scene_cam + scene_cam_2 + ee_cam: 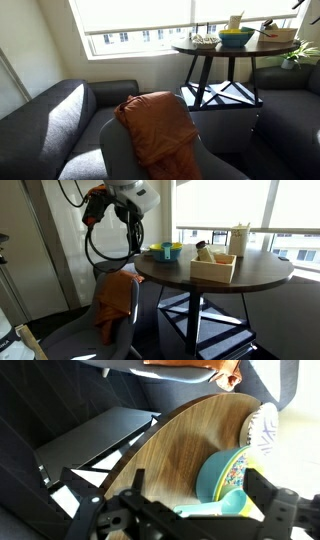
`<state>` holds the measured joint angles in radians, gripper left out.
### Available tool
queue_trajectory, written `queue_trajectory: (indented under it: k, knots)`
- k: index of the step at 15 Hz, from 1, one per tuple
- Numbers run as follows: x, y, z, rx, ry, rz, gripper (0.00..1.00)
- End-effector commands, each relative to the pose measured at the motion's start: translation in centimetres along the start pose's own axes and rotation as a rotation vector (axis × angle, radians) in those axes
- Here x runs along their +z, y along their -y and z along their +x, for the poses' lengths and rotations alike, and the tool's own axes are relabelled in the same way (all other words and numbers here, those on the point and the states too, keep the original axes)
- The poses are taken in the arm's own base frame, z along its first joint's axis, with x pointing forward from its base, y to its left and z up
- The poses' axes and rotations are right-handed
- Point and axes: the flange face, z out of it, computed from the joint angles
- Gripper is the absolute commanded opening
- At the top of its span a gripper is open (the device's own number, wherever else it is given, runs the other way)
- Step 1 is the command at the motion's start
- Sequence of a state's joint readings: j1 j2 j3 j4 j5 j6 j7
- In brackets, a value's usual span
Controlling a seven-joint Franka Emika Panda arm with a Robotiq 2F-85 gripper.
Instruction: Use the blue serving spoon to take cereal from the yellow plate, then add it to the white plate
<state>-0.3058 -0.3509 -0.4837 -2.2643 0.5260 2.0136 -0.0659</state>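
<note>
Next, the gripper closes on the handle's end [268, 34] [183, 511] of the blue serving spoon, away from the spoon's head in the yellow bowl.
In the wrist view, the yellow plate [228, 472] is a deep dish, teal outside and yellow inside, holding colourful cereal on the round wooden table [180, 450]. The white plate [262, 430], pale and patterned, lies just beyond it. The blue serving spoon [226, 503] rests in the yellow plate, head inside it, handle sticking out over the rim, between my jaws. My gripper [195, 475] is open, its fingers wide on either side of the spoon. The yellow plate shows in both exterior views [233, 31] [165, 250]. In an exterior view the gripper [136, 227] hangs over the table's edge beside the yellow plate.
A wooden box [213, 269] and an upright cream container [240, 239] stand on the table. An orange cloth [158, 125] is draped over a grey chair beside the table. A dark sofa [50, 115] and a black table frame [220, 95] lie below.
</note>
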Motion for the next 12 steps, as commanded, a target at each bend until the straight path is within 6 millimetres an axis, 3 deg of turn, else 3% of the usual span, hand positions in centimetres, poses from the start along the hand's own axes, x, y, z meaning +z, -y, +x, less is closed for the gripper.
queue_trajectory:
  k: [1, 3, 8, 12]
  knots:
    - [0.1, 0.0, 0.1, 0.000, 0.003, -0.002, 1.00]
    - [0.8, 0.1, 0.1, 0.012, 0.018, 0.036, 1.00]
    - [4.1, 0.5, 2.4, 0.180, -0.038, 0.240, 1.00]
    - [6.9, -0.6, 4.5, 0.254, -0.140, 0.288, 1.00]
